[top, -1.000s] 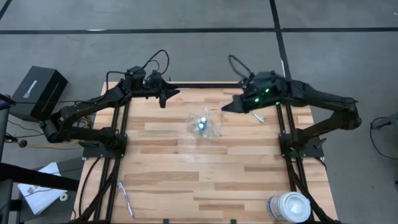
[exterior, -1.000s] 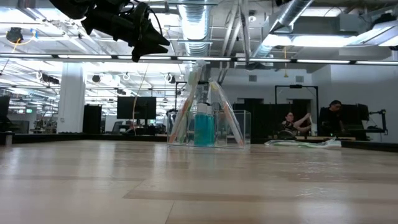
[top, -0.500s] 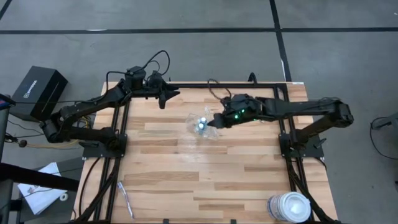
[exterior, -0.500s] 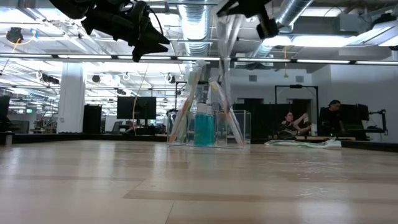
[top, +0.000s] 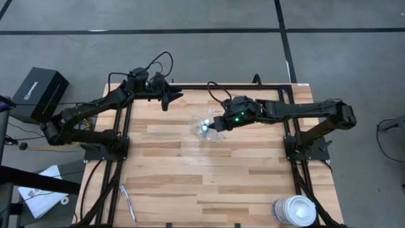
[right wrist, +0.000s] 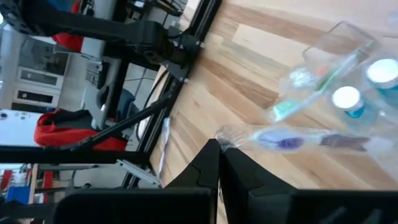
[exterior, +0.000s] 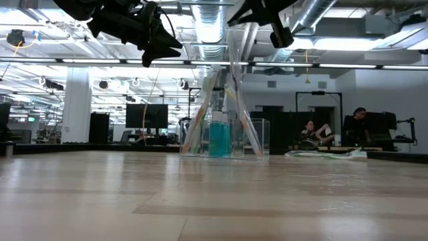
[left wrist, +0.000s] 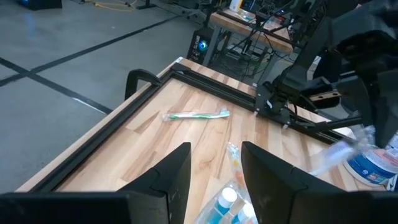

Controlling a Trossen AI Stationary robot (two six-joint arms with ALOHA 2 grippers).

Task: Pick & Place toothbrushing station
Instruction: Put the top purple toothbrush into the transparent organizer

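Note:
My right gripper is going to release the clear-wrapped toothbrush in the small clear container [top: 205,126] [right wrist: 364,99], beside the teal bottles.
The small clear container [top: 205,126] stands on the table's far middle. It holds teal bottles and several leaning toothbrushes. My right gripper [top: 219,123] is just right of it and above it, shut on a clear-wrapped toothbrush [right wrist: 292,140]. That toothbrush also shows in the low view [exterior: 237,60]. My left gripper [top: 166,99] hangs open and empty over the far left of the table. A wrapped green toothbrush [left wrist: 196,114] lies flat on the far right of the table. Another toothbrush [top: 127,203] lies at the near left. My right gripper pinches one end of the toothbrush's clear wrapper [right wrist: 225,134] between its two fingers. The toothbrush is clear of the table and slants steeply down from the fingers [exterior: 235,40] toward the container's top. Whether its lower end touches the container I cannot tell.
A large white round tub [top: 294,210] stands at the near right corner. Black frame rails [top: 120,158] run along the table's left, right and far edges. People sit at desks in the room behind [exterior: 314,134].
My right gripper has gone from the far right toward the table's left edge and a little nearer, up to the container. It now shows in the low view with the wrapped toothbrush hanging over the container.

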